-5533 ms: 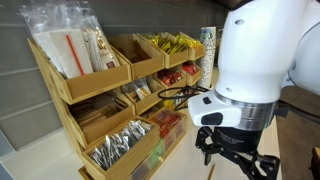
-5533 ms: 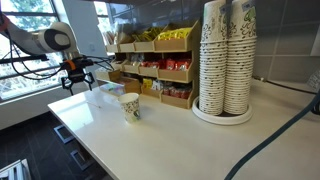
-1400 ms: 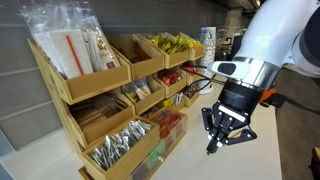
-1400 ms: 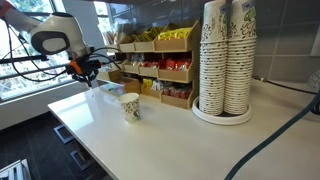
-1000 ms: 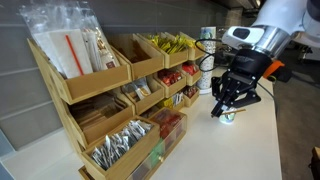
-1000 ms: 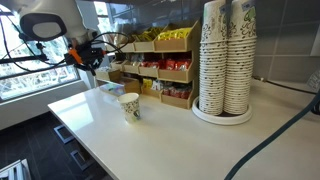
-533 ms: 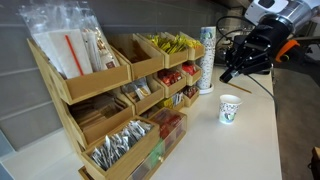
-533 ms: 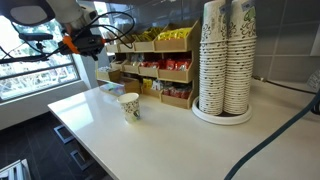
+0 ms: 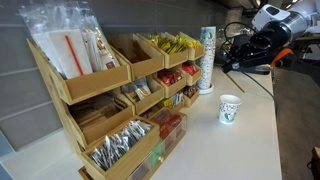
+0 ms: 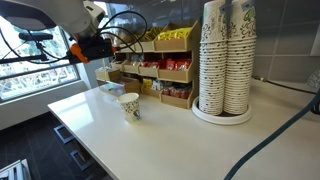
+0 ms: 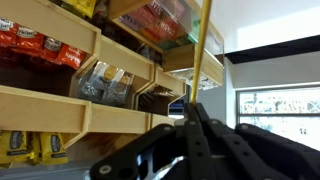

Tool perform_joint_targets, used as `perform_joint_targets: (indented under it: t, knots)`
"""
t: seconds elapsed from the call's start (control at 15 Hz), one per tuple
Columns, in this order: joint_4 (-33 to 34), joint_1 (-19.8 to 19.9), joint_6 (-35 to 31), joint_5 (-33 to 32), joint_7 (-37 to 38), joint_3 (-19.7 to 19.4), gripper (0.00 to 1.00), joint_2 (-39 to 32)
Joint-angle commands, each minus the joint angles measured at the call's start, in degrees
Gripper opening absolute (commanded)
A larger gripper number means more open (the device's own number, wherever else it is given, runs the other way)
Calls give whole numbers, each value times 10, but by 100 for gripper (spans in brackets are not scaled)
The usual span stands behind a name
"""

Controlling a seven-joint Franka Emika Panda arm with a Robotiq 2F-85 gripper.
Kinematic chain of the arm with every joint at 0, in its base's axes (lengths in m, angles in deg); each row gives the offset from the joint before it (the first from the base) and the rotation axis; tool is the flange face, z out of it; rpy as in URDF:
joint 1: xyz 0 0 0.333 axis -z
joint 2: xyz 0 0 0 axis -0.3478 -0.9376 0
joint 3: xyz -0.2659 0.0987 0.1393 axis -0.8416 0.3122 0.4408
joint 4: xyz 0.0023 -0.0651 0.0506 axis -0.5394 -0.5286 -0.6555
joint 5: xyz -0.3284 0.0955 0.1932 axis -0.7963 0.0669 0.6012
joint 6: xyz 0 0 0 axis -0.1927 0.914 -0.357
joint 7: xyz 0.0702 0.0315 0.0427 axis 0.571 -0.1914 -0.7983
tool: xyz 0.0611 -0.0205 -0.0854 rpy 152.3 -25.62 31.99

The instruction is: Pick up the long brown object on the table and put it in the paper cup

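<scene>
My gripper should drop the long brown object inside the paper cup [image 9: 226,100], against the rim that faces the wooden rack.
In the wrist view the long brown object [image 11: 203,50] is a thin tan stick that rises from between the black jaws of my gripper [image 11: 193,104], which is shut on it. The paper cup [image 9: 229,109] stands upright on the white table [image 9: 215,150], white with a green print. It also shows near the table's middle [image 10: 130,107]. In both exterior views my gripper [image 9: 230,61] [image 10: 79,52] hangs high above the table, up and off to the side of the cup. The stick shows in those views as a thin tan line hanging down from the jaws.
A tiered wooden rack [image 9: 100,110] of snack packets and sachets runs along the wall [image 10: 160,70]. Tall stacks of paper cups [image 10: 225,60] stand on a round base at the far end [image 9: 207,58]. Only the paper cup stands before the rack.
The arm has risen from low in front of the rack, swung toward the cup's end of the table, and now sits higher with the gripper tilted. The jaws have shut on the stick.
</scene>
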Motion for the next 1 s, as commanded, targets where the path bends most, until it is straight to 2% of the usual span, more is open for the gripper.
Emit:
perform_joint_targets:
  t: [0.0, 0.47, 0.93]
  knots:
    - [-1, 36, 55, 92, -115, -14, 1, -6]
    - [4, 143, 157, 164, -215, 7, 1, -66]
    - [13, 206, 209, 202, -267, 30, 1, -113]
